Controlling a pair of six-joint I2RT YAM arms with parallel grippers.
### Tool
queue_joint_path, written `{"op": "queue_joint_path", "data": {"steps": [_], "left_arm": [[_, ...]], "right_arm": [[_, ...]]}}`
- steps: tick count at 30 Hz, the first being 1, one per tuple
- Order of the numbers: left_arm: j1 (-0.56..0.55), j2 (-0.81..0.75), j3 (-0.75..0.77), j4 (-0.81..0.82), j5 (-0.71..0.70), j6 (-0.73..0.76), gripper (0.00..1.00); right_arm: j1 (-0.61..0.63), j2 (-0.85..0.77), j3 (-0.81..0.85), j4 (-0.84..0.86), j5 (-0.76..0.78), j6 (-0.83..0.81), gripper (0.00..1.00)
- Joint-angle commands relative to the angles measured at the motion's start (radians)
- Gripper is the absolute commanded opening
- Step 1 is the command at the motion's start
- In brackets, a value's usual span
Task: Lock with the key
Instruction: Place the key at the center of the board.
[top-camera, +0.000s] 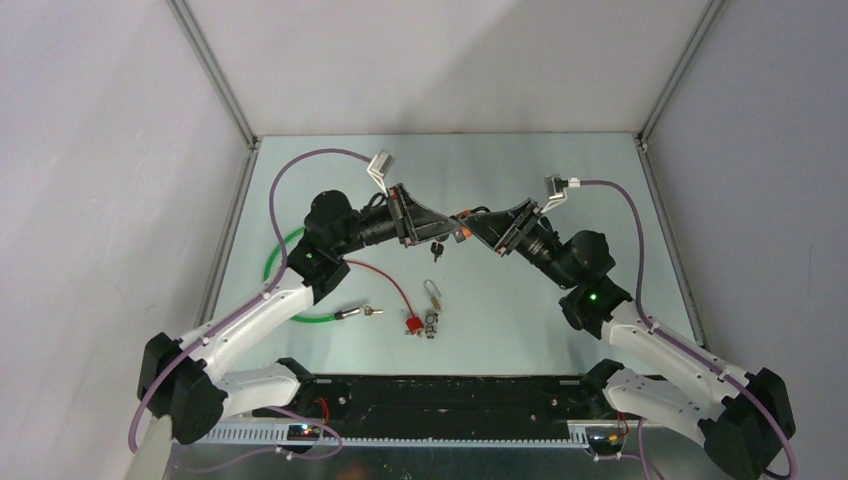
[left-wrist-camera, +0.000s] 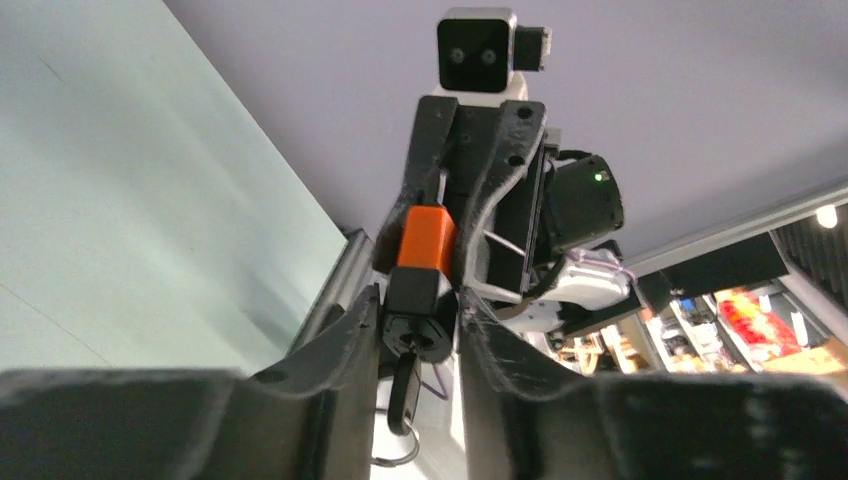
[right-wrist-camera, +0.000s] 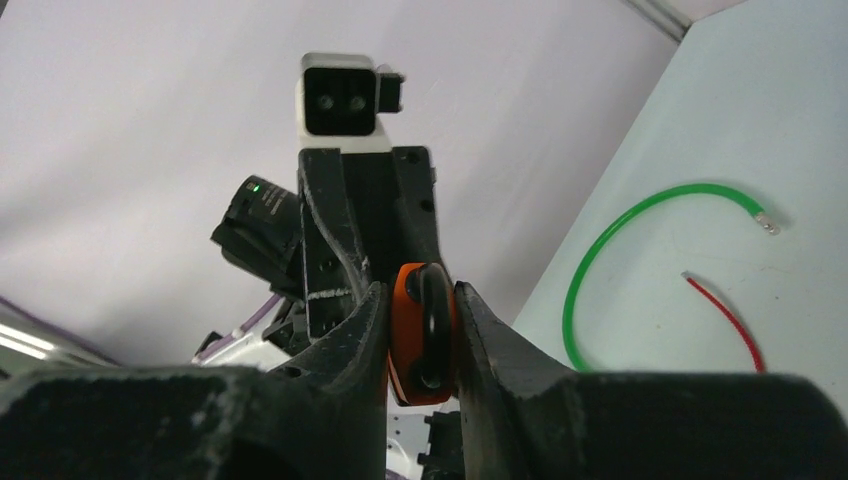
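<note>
I should use my right gripper to set the orange padlock down on the bare table (top-camera: 462, 216), well behind the silver loop.
An orange padlock (top-camera: 463, 220) with a black end hangs in the air over the middle of the table, held between both grippers. My left gripper (top-camera: 447, 231) is shut on its black keyhole end (left-wrist-camera: 420, 322). A black-headed key (left-wrist-camera: 405, 388) sticks out of the keyhole, with a ring below it; it also shows in the top view (top-camera: 436, 250). My right gripper (top-camera: 479, 222) is shut on the padlock's orange body and black shackle (right-wrist-camera: 424, 335). The orange body (left-wrist-camera: 425, 238) shows between the right gripper's fingers in the left wrist view.
A green cable (top-camera: 283, 292) loops on the table at the left, with a red wire (top-camera: 388, 283) beside it. A small red and metal piece (top-camera: 420, 323) and a silver loop (top-camera: 433, 292) lie near the front middle. The cable (right-wrist-camera: 620, 240) also shows in the right wrist view.
</note>
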Motion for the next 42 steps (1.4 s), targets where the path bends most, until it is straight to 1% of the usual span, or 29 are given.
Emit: {"op": "queue_joint_path", "data": {"steps": [1, 3, 5, 9, 14, 19, 27, 29, 32, 35, 36, 37, 38, 40, 42], "left_arm": [[-0.003, -0.051, 0.027, 0.038, -0.012, 0.051, 0.45], [-0.002, -0.057, 0.023, 0.038, -0.006, 0.084, 0.52], [0.001, -0.058, 0.027, 0.037, 0.025, 0.116, 0.53], [0.008, -0.042, 0.041, 0.031, 0.136, 0.177, 0.48], [0.008, -0.033, 0.041, 0.018, 0.223, 0.23, 0.46], [0.008, -0.031, 0.024, -0.003, 0.244, 0.27, 0.46], [0.008, -0.04, -0.018, -0.032, 0.281, 0.319, 0.5], [0.009, -0.037, -0.018, -0.034, 0.283, 0.323, 0.46], [0.008, -0.021, -0.001, -0.039, 0.291, 0.326, 0.33], [0.008, -0.008, 0.013, -0.044, 0.298, 0.328, 0.23], [0.008, -0.002, 0.016, -0.045, 0.301, 0.331, 0.16], [0.008, -0.001, 0.016, -0.047, 0.304, 0.332, 0.12], [0.008, -0.001, 0.015, -0.051, 0.304, 0.336, 0.04], [0.008, -0.002, 0.012, -0.057, 0.304, 0.345, 0.01], [0.009, -0.007, 0.007, -0.064, 0.295, 0.356, 0.0]], "right_arm": [[-0.011, -0.047, 0.052, 0.04, -0.019, -0.025, 0.0], [-0.024, -0.058, 0.055, 0.039, -0.047, -0.031, 0.0], [-0.03, -0.068, 0.063, 0.026, -0.082, -0.052, 0.0], [-0.038, -0.086, 0.07, 0.007, -0.145, -0.087, 0.0], [-0.037, -0.096, 0.069, -0.001, -0.188, -0.121, 0.0], [-0.038, -0.101, 0.071, 0.009, -0.204, -0.135, 0.0], [-0.039, -0.103, 0.07, 0.017, -0.214, -0.149, 0.0], [-0.039, -0.101, 0.07, 0.019, -0.219, -0.153, 0.0], [-0.039, -0.104, 0.07, 0.018, -0.218, -0.164, 0.0], [-0.044, -0.108, 0.07, 0.025, -0.222, -0.173, 0.0], [-0.047, -0.111, 0.069, 0.025, -0.221, -0.174, 0.0], [-0.055, -0.113, 0.069, 0.023, -0.22, -0.174, 0.0], [-0.059, -0.117, 0.069, 0.021, -0.219, -0.174, 0.0], [-0.076, -0.125, 0.069, 0.01, -0.213, -0.175, 0.0], [-0.104, -0.137, 0.069, -0.015, -0.19, -0.17, 0.0]]}}
